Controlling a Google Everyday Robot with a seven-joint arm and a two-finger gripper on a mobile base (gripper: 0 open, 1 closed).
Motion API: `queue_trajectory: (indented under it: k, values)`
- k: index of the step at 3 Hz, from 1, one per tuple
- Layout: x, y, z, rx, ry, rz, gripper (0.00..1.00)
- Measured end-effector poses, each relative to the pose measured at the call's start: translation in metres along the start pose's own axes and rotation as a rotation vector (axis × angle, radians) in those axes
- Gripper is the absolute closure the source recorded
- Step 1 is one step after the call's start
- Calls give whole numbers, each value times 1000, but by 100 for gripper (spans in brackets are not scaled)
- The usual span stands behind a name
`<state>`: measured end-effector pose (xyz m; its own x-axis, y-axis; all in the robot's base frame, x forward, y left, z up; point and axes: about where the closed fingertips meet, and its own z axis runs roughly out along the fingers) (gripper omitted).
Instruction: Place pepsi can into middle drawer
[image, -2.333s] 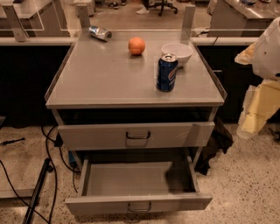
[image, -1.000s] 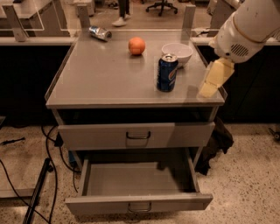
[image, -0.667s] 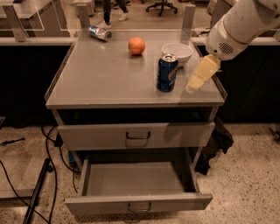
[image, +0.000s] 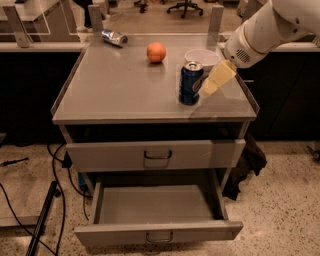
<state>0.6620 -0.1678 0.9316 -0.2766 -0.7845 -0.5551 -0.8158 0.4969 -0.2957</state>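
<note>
I need to next move my gripper to the pepsi can in front of the white bowl and close it around the pepsi can's middle (image: 191, 86).
The pepsi can (image: 190, 83) stands upright on the grey cabinet top (image: 115, 90), right of centre, just in front of a white bowl (image: 201, 57). My gripper (image: 209, 88), cream-coloured on a white arm coming in from the upper right, is right next to the can's right side, at about the can's height. The middle drawer (image: 157, 231) is pulled out and open below, its inside bare. The drawer above it (image: 155, 155) is shut.
An orange (image: 156, 52) sits at the back centre of the top and a silver crushed can (image: 114, 37) lies at the back left. The top has a raised rim. Cables and a dark stand leg lie on the floor at left; a dark bag lies at right.
My arm has swung in from the right and come down and leftward, bringing the gripper from beside the cabinet to right next to the pepsi can. The can has not moved.
</note>
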Motion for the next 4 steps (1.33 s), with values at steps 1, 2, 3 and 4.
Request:
queue_trajectory:
  k: [1,2,3,4]
  values:
    - [14,-6,10,8,22,20,0]
    - [25,-19,34,11,-21,111,0]
    - [24,-24,48,6,-65,169,0]
    - [15,-20,65,-31,-126,221,0]
